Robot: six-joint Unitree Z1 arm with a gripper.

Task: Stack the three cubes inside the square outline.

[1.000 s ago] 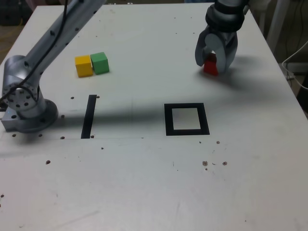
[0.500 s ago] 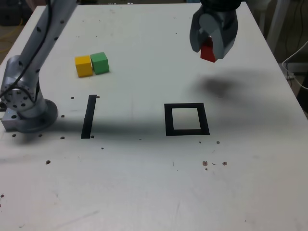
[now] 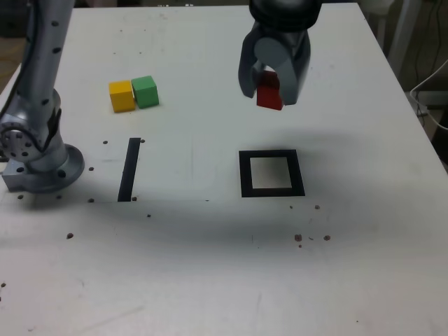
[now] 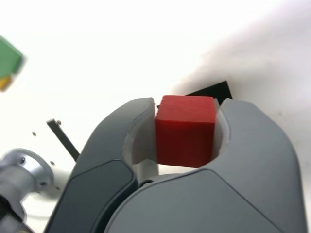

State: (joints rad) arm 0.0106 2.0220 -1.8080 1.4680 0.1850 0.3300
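Observation:
My gripper needs to let go of the red cube on the white patch in the middle of the square outline (image 3: 272,170).
My gripper (image 3: 269,94) is shut on the red cube (image 3: 269,92), which hangs in the air above the table, a little beyond the square outline (image 3: 271,173). In the wrist view the red cube (image 4: 185,131) sits clamped between the two grey jaws, and a corner of the square outline (image 4: 214,90) peeks out behind them. The yellow cube (image 3: 121,96) and the green cube (image 3: 145,91) rest side by side, touching, on the table at the exterior view's left. The green cube (image 4: 8,57) also shows at the edge of the wrist view.
A straight black strip (image 3: 129,169) lies on the table between the arm's base (image 3: 35,157) and the outline. Small dark specks dot the white table (image 3: 210,266). The table's far edge and right edge lie close to the working area.
The gripper lifted the red cube off the table at the far right and carried it toward the exterior view's left and nearer, closer to the square outline. The other cubes have not moved.

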